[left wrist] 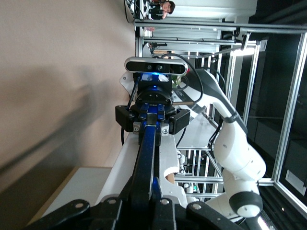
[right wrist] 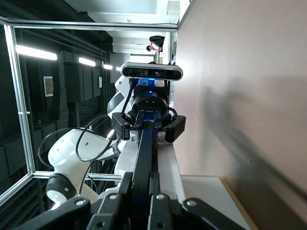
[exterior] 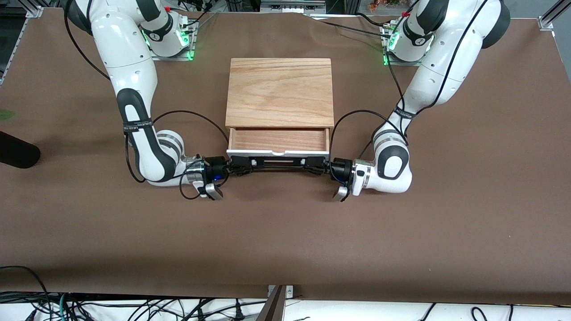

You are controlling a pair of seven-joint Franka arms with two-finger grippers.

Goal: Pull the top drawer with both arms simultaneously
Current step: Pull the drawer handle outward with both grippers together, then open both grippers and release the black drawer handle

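Observation:
The top drawer's handle will leave my right gripper over the brown table, farther out from the wooden box [exterior: 279, 182].
The top drawer [exterior: 279, 139] stands part way out of the wooden box [exterior: 279, 91], its light-wood floor showing. Its white front panel [exterior: 241, 153] faces the front camera, with the thin black bar handle [exterior: 279, 163] along it. My right gripper [exterior: 241, 167] is shut on the handle's end toward the right arm. My left gripper [exterior: 315, 166] is shut on the handle's other end. In the left wrist view the handle [left wrist: 146, 158] runs from my left gripper [left wrist: 147, 191] to the right gripper [left wrist: 152, 117]. In the right wrist view the handle [right wrist: 144, 153] runs from my right gripper [right wrist: 142, 184] to the left gripper [right wrist: 148, 122].
The box stands mid-table on the brown table [exterior: 285, 232]. A dark cylinder [exterior: 18, 151] pokes in at the right arm's end of the table. Cables hang along the table edge nearest the front camera [exterior: 134, 307]. Both forearms lie low beside the drawer front.

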